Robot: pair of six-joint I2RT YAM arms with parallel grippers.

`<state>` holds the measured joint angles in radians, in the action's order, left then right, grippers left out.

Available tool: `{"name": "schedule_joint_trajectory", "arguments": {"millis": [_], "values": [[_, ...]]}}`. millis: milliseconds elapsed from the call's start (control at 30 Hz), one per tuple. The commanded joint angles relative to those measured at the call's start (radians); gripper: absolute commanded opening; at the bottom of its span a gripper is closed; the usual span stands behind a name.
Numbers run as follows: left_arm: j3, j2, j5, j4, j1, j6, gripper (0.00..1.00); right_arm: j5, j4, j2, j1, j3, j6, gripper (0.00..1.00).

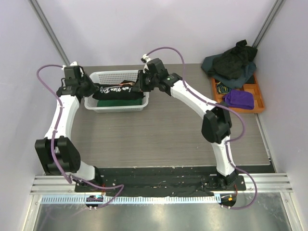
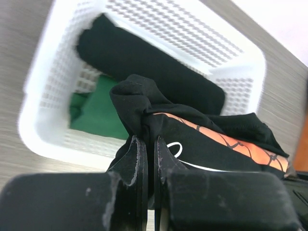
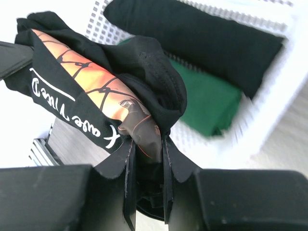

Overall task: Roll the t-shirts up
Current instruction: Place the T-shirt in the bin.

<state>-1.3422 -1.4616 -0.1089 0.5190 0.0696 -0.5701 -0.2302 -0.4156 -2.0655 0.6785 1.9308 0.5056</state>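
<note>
Next, I let go of the printed black t-shirt with my left gripper on the rolled green t-shirt inside the white lattice basket (image 1: 119, 98) (image 2: 132, 129).
A rolled black t-shirt with white script and an orange print (image 1: 115, 90) hangs between my two grippers over the white lattice basket (image 1: 115, 107). My left gripper (image 1: 94, 88) is shut on its left end (image 2: 139, 103). My right gripper (image 1: 138, 85) is shut on its right end (image 3: 147, 86). Inside the basket lie a rolled plain black t-shirt (image 2: 144, 67) and a rolled green t-shirt (image 2: 96, 113), which also show in the right wrist view (image 3: 192, 38) (image 3: 209, 103). More dark t-shirts (image 1: 231, 65) lie heaped at the back right.
An orange compartment tray (image 1: 256, 98) at the right edge holds a purple cloth (image 1: 239, 99) under the heap. The basket stands at the back left of the grey table (image 1: 163, 134). Walls enclose the back and sides.
</note>
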Motion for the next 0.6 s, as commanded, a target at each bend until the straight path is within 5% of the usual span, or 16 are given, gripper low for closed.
{"name": "schedule_joint_trajectory", "arguments": {"millis": [0,200,567], "values": [[-0.051,-0.054,-0.041,0.02,0.055,0.032,0.0,-0.098,-0.021,-0.155,-0.005,0.237,-0.025,0.01],[-0.069,-0.207,-0.112,-0.1,0.064,0.036,0.0,-0.1,-0.049,-0.31,-0.014,0.367,-0.038,0.01],[-0.159,-0.379,-0.089,-0.021,0.062,0.091,0.0,-0.165,-0.072,-0.312,-0.016,0.272,0.011,0.01]]}}
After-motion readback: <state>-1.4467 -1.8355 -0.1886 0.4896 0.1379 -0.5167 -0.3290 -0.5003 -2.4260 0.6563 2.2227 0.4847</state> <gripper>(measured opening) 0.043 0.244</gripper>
